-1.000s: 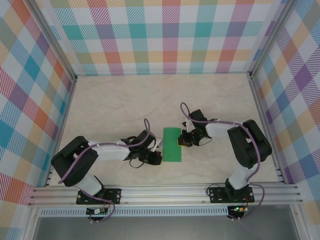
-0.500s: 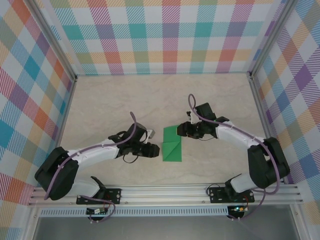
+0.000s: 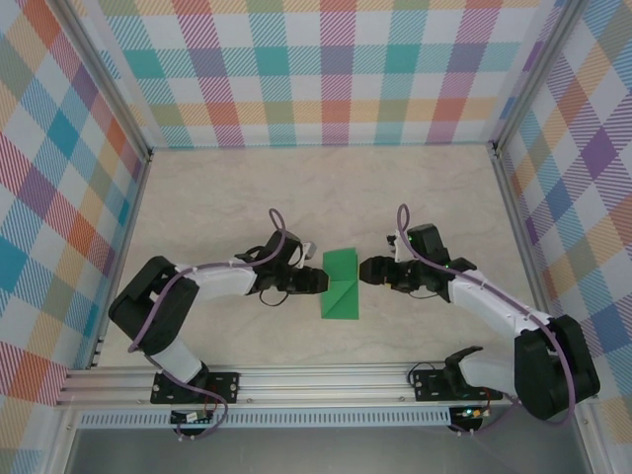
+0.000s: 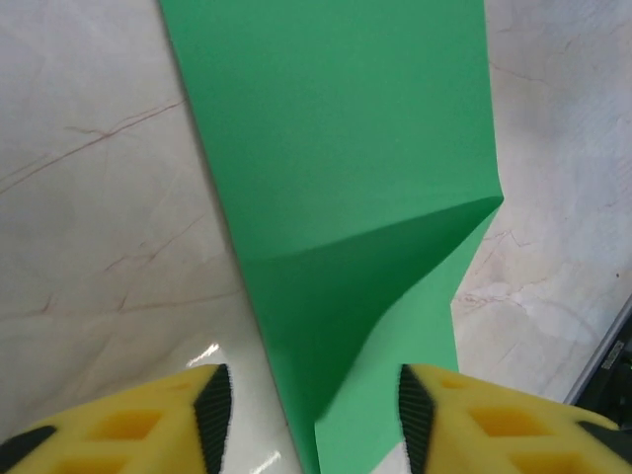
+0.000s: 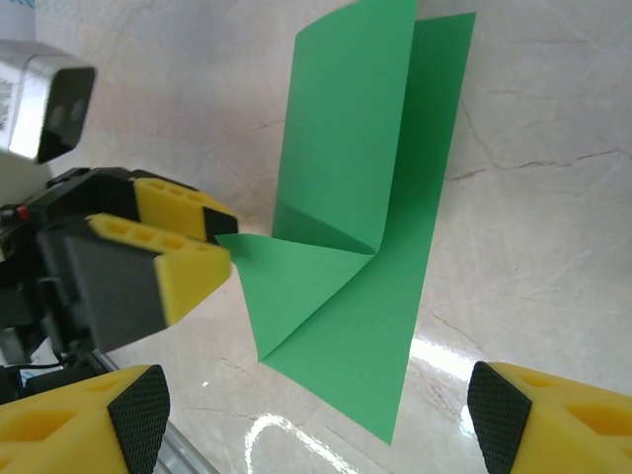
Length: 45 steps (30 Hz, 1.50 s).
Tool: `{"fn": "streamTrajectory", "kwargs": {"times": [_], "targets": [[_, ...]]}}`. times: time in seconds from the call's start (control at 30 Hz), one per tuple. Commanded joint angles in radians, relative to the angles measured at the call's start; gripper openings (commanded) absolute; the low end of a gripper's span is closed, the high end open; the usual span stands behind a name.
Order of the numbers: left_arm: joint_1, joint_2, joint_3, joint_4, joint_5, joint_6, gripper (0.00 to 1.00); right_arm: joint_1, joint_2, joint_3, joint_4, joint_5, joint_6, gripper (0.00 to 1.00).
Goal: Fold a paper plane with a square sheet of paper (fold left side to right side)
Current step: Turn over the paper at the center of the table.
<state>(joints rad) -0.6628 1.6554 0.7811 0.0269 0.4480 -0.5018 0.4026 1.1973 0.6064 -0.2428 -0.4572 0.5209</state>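
The flap sticks up crooked across the piece of paper, so the robot's right gripper needs to raise the piece of paper by its edge (image 3: 356,279) for the left gripper to take its opposite edge.
The green sheet of paper (image 3: 342,286) lies mid-table, folded into a narrow strip with a triangular flap creased across it and standing up a little. My left gripper (image 3: 319,281) is at the strip's left edge. In the left wrist view the sheet of paper (image 4: 346,178) runs between the left gripper's (image 4: 311,420) yellow fingers, which stand apart. My right gripper (image 3: 365,270) is just right of the strip, wide open and holding nothing. From the right wrist, the sheet of paper (image 5: 365,197) lies ahead of the right gripper (image 5: 316,420), its flap corner touching the left fingers (image 5: 178,272).
The pale marble tabletop (image 3: 247,197) is bare behind and beside the paper. Plaid walls (image 3: 336,69) close off the back and both sides. An aluminium rail (image 3: 326,380) runs along the near edge by the arm bases.
Both grippers have opened. The left one drew back, then came forward to the paper's left edge. The right one shifted off the paper's right edge. The flap now stands raised.
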Motion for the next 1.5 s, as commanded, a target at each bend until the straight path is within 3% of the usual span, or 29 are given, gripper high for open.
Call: {"fn": "streamTrajectory", "kwargs": {"times": [0.0,0.3,0.6,0.77,0.93,1.03,1.13,1.23,1.33,1.47], "targets": [[0.014,0.034,0.038,0.068,0.061,0.000,0.42,-0.001,-0.017,-0.016,0.051,-0.057,0.014,0.82],[0.014,0.040,0.032,0.047,0.034,0.019,0.04,0.002,0.085,-0.009,0.101,-0.100,0.038,0.77],[0.014,-0.039,-0.016,0.007,-0.025,0.035,0.01,0.048,0.278,0.049,0.218,-0.148,0.105,0.76],[0.014,-0.035,-0.019,0.014,-0.022,0.033,0.02,0.082,0.349,0.080,0.282,-0.167,0.142,0.70],[0.014,-0.036,-0.018,0.012,-0.025,0.036,0.01,0.109,0.402,0.117,0.287,-0.170,0.152,0.58],[0.016,-0.036,-0.019,0.010,-0.030,0.036,0.03,0.119,0.422,0.130,0.289,-0.173,0.161,0.46],[0.017,-0.042,-0.019,0.012,-0.038,0.029,0.06,0.120,0.422,0.132,0.287,-0.177,0.163,0.27],[0.021,-0.071,-0.018,-0.003,-0.057,0.024,0.18,0.120,0.401,0.130,0.268,-0.158,0.149,0.03],[0.038,-0.142,-0.019,-0.034,-0.082,0.014,0.51,0.115,0.360,0.124,0.250,-0.135,0.130,0.00],[0.085,-0.318,-0.015,-0.088,-0.101,-0.028,0.82,0.062,0.250,0.096,0.306,-0.176,0.132,0.00]]}}
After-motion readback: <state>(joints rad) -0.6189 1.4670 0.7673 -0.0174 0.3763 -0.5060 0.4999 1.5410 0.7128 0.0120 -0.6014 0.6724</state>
